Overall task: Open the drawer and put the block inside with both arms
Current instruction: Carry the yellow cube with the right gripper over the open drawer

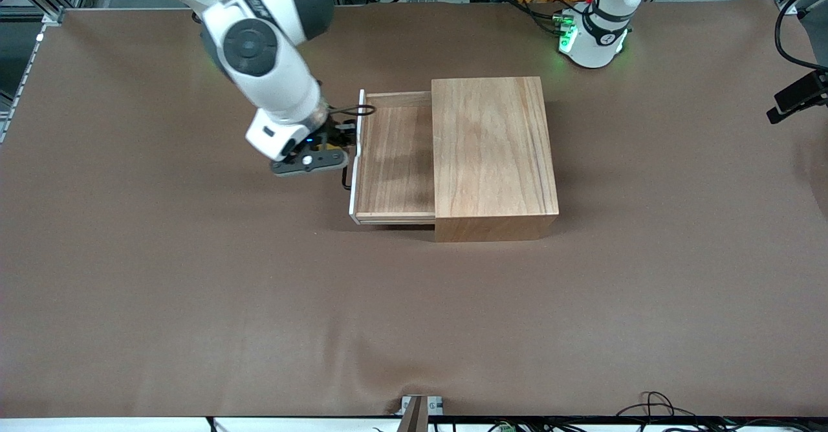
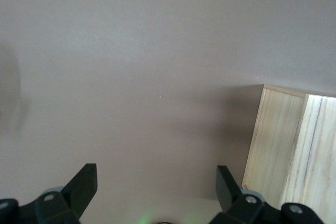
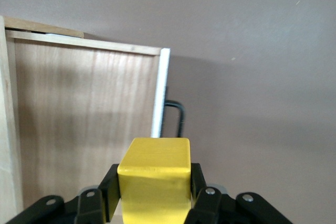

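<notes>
Next, I release the yellow block from my right gripper on the middle of the drawer's bottom (image 1: 405, 153) (image 3: 72, 142), a little nearer to the wooden box.
The drawer (image 1: 394, 160) stands pulled out of the wooden box (image 1: 491, 154) toward the right arm's end of the table, its floor bare. Its white front (image 1: 357, 160) carries the black handle (image 1: 347, 176). My right gripper (image 1: 323, 151) hangs over the drawer's front edge by the handle. In the right wrist view it (image 3: 155, 182) is shut on the yellow block (image 3: 155, 174), with the drawer floor (image 3: 84, 119), white front (image 3: 161, 93) and handle (image 3: 178, 116) below. My left gripper (image 2: 157, 174) is open and empty over bare table beside the box (image 2: 294, 145); the front view shows only its tip.
The brown table cover (image 1: 194, 290) spreads wide around the box. The left arm's green-lit base (image 1: 592, 37) stands farther from the front camera than the box. The left gripper's black tip (image 1: 799, 96) juts in at the left arm's end. Cables (image 1: 653, 406) lie at the nearest edge.
</notes>
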Robot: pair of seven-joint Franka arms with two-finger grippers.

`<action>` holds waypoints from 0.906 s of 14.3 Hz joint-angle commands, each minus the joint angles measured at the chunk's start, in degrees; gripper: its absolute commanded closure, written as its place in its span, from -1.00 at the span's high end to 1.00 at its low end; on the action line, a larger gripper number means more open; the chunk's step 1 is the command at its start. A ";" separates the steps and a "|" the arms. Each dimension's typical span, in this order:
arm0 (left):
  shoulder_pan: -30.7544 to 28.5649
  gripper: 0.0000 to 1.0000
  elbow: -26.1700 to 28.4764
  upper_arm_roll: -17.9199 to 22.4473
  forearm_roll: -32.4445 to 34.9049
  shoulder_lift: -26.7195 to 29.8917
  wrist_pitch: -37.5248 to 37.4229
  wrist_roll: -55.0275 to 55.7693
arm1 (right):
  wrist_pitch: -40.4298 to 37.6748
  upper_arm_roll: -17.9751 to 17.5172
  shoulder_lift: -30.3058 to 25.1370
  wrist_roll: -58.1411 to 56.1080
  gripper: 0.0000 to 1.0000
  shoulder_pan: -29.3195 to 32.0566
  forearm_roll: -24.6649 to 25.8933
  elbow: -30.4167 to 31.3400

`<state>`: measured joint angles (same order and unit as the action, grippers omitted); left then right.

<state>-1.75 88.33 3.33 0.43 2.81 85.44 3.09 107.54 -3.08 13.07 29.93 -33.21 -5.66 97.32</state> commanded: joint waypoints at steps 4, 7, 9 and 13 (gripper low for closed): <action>-0.36 1.00 -0.79 -0.25 -0.95 0.27 -0.89 -1.15 | 8.98 0.79 6.69 14.69 -0.27 -6.16 0.82 -0.81; -0.28 1.00 -1.23 -0.25 -0.87 -0.17 -0.80 -1.07 | 12.15 0.71 9.50 17.87 -0.25 -7.83 0.39 -1.34; -0.02 1.00 -1.32 -0.25 -0.78 -0.43 -0.71 -1.07 | 12.51 0.71 11.79 20.42 -0.11 -10.02 0.56 -1.78; -0.01 1.00 -1.32 -0.25 -0.86 -0.61 -0.71 -1.07 | 12.51 0.79 13.29 24.46 1.00 -12.14 -0.05 -2.74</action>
<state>-1.54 88.28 3.24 0.42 2.71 85.44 3.09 120.84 -2.97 25.81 51.89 -44.79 -5.57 96.89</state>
